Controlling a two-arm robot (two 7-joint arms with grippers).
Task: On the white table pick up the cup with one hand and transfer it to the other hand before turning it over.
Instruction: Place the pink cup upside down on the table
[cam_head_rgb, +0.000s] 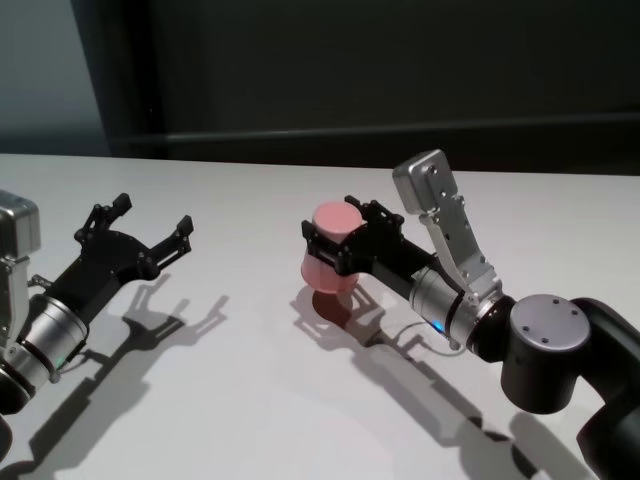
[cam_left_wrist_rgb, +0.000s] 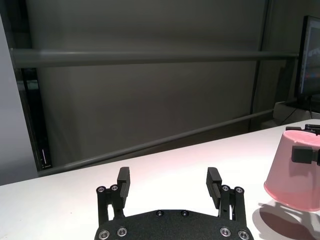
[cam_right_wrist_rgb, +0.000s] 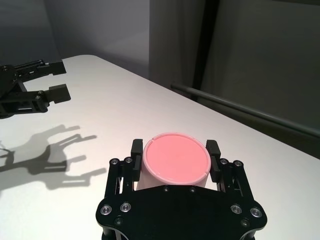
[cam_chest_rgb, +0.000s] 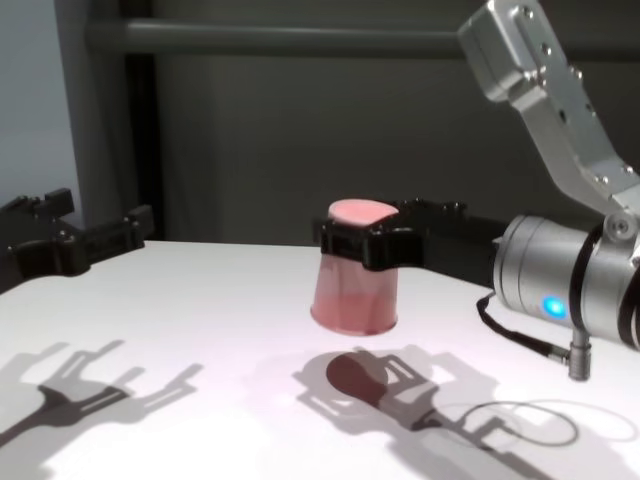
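Observation:
Next, my right gripper puts the salmon-pink cup rim down on the near edge of its dark table shadow (cam_chest_rgb: 360, 402).
The salmon-pink cup (cam_head_rgb: 328, 262) hangs upside down, flat base up and wide rim down, a little above the white table (cam_head_rgb: 250, 400), with its shadow beneath. My right gripper (cam_head_rgb: 338, 228), on the arm with the blue light, is shut on the cup near its base. The right wrist view shows a finger on each side of the cup (cam_right_wrist_rgb: 176, 159), and the chest view shows the same grip (cam_chest_rgb: 355, 285). My left gripper (cam_head_rgb: 152, 215) is open and empty, low over the table at the left, well apart from the cup. The left wrist view shows the cup (cam_left_wrist_rgb: 295, 172) off to one side.
The table's far edge (cam_head_rgb: 300, 160) meets a dark wall with a horizontal rail (cam_chest_rgb: 300, 40). A cable (cam_chest_rgb: 520, 335) hangs from the right wrist close to the tabletop. The arms cast shadows on the table (cam_chest_rgb: 90, 400).

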